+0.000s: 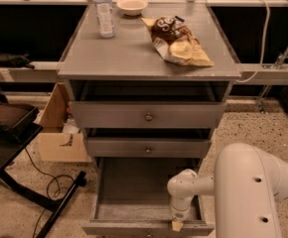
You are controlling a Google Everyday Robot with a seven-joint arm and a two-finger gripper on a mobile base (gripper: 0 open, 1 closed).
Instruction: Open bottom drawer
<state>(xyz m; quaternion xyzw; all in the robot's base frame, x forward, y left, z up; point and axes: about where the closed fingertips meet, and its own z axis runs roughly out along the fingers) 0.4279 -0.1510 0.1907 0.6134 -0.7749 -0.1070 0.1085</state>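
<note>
My gripper is going to let go of the bottom drawer's front edge slightly farther out from the grey cabinet [179, 234].
The bottom drawer [134, 192] of the grey cabinet stands pulled out, its plain grey tray showing and its front panel [144, 228] at the lower edge of the view. Its knob is just in view. My gripper [178, 224] hangs at the end of the white arm [248, 187], at the right part of the drawer's front rim. The top drawer front [148, 116] and middle drawer front [148, 148] each show a round metal knob and sit nearly closed.
On the cabinet top [119, 53] lie a chip bag [176, 41], a water bottle [103, 11] and a small bowl [132, 5]. A cardboard box [59, 128], a black stand [10, 133] and cables [49, 187] are on the left floor.
</note>
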